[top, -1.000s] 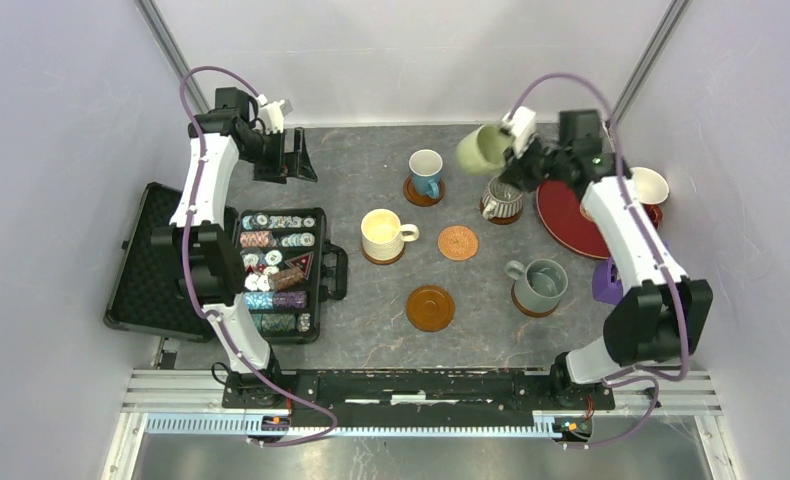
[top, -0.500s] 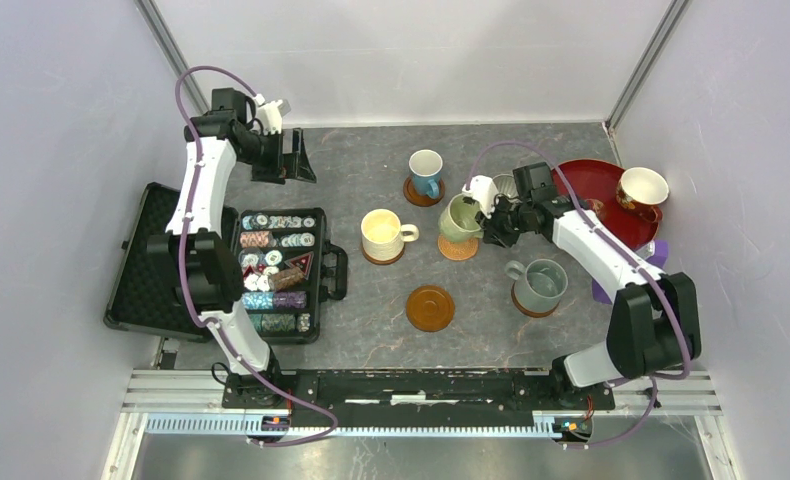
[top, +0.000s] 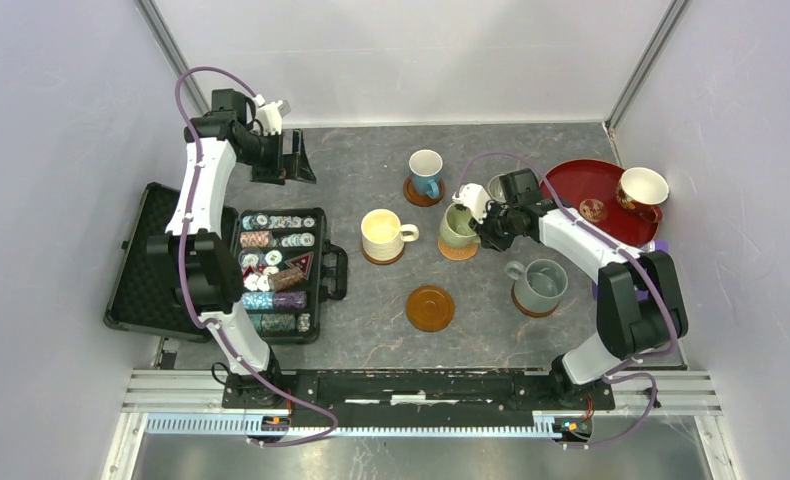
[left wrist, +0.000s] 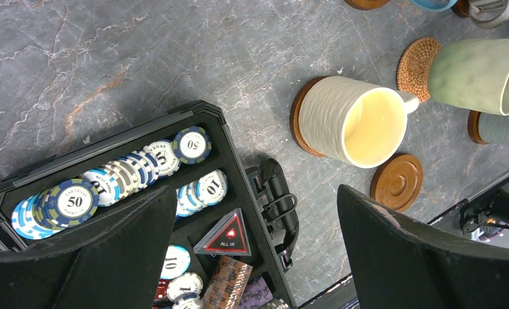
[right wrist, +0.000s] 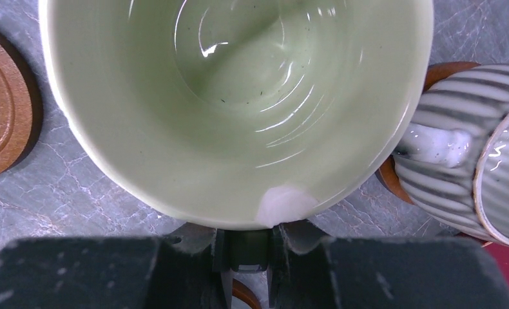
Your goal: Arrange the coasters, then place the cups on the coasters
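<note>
I need to use my right gripper to set down and release the pale green cup, now at the copper-orange coaster, on the copper-orange coaster [top: 458, 247] between the cream-yellow and grey-blue cups.
My right gripper [top: 477, 222] [right wrist: 245, 248] is shut on the handle of the pale green cup [top: 458, 224] [right wrist: 239, 96] [left wrist: 477, 74]. The cup hangs over or sits on the copper-orange coaster [top: 458, 250] [left wrist: 415, 64]; contact cannot be told. The blue cup [top: 426, 171], the cream-yellow cup [top: 382, 233] [left wrist: 352, 122], the grey-blue cup [top: 541, 283] and the ribbed grey-white cup [top: 497, 187] [right wrist: 471, 174] each stand on a dark brown coaster. One glossy coaster [top: 430, 307] [left wrist: 397, 181] [right wrist: 0, 122] lies bare. The white cup with a red handle [top: 641, 187] is on the tray. My left gripper [top: 289, 158] [left wrist: 255, 193] is open and empty at the back left.
An open black case of poker chips [top: 323, 262] [left wrist: 239, 154] lies at the left, its lid [top: 141, 262] folded out. A large dark red round tray [top: 576, 185] sits at the back right. A purple object [top: 604, 283] shows behind my right arm.
My right gripper has carried the pale green cup from high at the back down and nearer, over the copper-orange coaster. The left arm has not moved.
</note>
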